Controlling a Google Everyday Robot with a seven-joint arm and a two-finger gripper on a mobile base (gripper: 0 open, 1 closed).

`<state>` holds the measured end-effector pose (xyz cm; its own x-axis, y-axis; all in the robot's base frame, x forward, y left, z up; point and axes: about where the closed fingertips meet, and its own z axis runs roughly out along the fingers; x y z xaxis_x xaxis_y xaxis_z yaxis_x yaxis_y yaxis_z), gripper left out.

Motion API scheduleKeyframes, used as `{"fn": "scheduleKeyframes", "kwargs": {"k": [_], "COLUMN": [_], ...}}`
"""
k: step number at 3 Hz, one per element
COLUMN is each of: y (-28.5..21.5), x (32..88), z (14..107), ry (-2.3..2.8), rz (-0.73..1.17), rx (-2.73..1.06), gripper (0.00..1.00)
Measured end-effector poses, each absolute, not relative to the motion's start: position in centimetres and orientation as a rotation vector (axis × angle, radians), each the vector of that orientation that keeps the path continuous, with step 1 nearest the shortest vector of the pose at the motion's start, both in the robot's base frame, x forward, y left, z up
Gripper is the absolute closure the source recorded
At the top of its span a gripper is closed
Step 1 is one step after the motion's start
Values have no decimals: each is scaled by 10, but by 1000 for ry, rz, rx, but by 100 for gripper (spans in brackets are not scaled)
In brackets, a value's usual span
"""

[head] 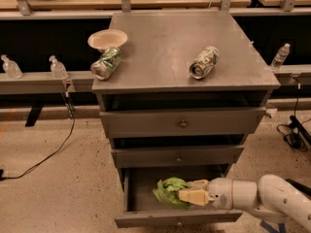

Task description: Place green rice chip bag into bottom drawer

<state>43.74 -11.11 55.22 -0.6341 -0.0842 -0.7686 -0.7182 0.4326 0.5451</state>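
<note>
Next, my gripper lets go of the green rice chip bag toward the back of the open bottom drawer [190, 180], under the middle drawer.
The green rice chip bag [168, 192] is crumpled and bright green. It lies inside the open bottom drawer [146, 212], the lowest of three grey drawers, near its middle. My gripper [188, 191] reaches in from the right on a white arm, and its tan fingers [192, 196] are closed on the bag's right side. The bag sits low in the drawer; I cannot tell whether it touches the drawer floor. The right part of the bag is hidden behind the fingers.
Two crushed green-and-white cans [106, 63] [204, 62] and a pale bowl [107, 39] lie on the cabinet top [165, 42]. The two upper drawers [182, 123] are nearly closed. Clear bottles [58, 68] stand on rails behind. A black cable [48, 154] runs over the floor at left.
</note>
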Motion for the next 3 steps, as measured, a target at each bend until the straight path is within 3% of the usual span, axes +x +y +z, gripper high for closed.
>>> {"fn": "scheduleKeyframes", "kwargs": {"k": [3], "y": [-178], "x": [514], "z": [456], "ry": [1998], "rz": [913], "rx": [-627], "gripper": [100]}}
